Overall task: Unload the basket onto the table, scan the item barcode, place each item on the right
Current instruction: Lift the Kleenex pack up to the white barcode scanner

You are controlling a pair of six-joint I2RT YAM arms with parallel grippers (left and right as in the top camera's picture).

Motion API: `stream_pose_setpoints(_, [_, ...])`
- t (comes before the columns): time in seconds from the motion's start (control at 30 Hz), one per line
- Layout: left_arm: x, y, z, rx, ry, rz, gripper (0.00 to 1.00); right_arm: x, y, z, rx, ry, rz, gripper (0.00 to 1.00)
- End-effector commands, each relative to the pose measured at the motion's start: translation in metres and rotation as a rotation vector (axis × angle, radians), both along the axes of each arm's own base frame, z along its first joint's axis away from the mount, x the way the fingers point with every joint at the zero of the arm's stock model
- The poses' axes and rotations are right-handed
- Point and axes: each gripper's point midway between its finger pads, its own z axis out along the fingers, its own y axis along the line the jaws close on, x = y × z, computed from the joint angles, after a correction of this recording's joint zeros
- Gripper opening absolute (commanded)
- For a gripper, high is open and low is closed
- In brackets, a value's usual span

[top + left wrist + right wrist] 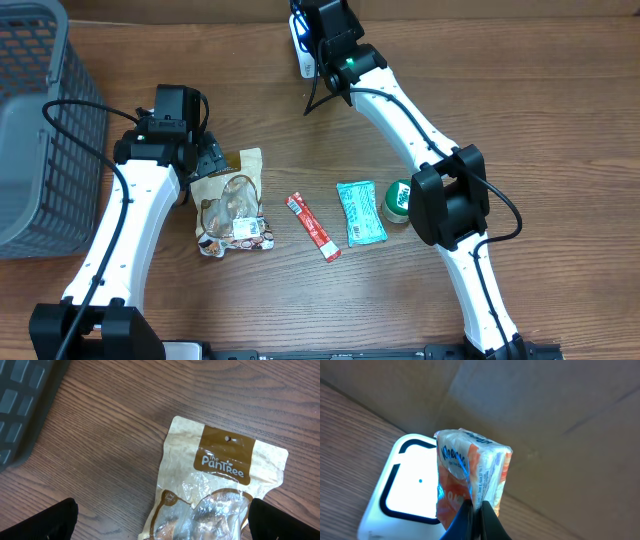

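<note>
Next, I put the tissue pack, now upright beside the scanner's lit window, down with my right gripper on the bare wood (474, 180) past the green round item, opposite the teal packet.
My right gripper (476, 505) is shut on the lower edge of an orange and white tissue pack (472, 467) and holds it upright. The pack is right beside the lit window of the white scanner (407, 485), which shows at the table's far edge (304, 55) in the overhead view. My left gripper (162, 522) stands open low over a tan and brown Pantree snack pouch (220, 475), one finger on each side of its clear lower part. The pouch (232, 205) lies flat on the wood.
A grey mesh basket (30, 130) stands at the left edge, close to my left arm. A red stick packet (314, 227), a teal packet (360, 212) and a small green round item (400, 198) lie mid-table. A brown wall rises behind the scanner.
</note>
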Motion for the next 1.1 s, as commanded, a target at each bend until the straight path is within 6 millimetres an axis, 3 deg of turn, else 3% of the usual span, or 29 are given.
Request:
stream_pose_setpoints(0.0, [0.003, -0.001, 0.012, -0.003, -0.033, -0.009, 1.00, 0.001, 0.010, -0.017, -0.128, -0.001, 0.060, 0.04])
stream_pose_setpoints(0.13, [0.003, -0.001, 0.012, -0.003, -0.033, -0.009, 1.00, -0.001, 0.017, -0.026, -0.255, 0.002, 0.137, 0.04])
stream_pose_setpoints(0.5, [0.003, -0.001, 0.012, -0.003, -0.033, -0.009, 1.00, 0.000, 0.018, -0.043, -0.265, 0.022, 0.136, 0.04])
stream_pose_setpoints(0.8, [0.003, -0.001, 0.012, -0.004, -0.033, -0.009, 0.99, 0.000, 0.018, -0.043, -0.265, 0.023, 0.136, 0.04])
stream_pose_setpoints(0.93, [0.003, -0.001, 0.012, -0.003, -0.033, -0.009, 1.00, -0.003, 0.014, -0.032, -0.263, 0.023, 0.121, 0.04])
stream_pose_setpoints(1.07, [0.003, -0.001, 0.012, -0.003, -0.033, -0.009, 1.00, -0.010, 0.010, 0.002, -0.200, 0.003, 0.088, 0.04])
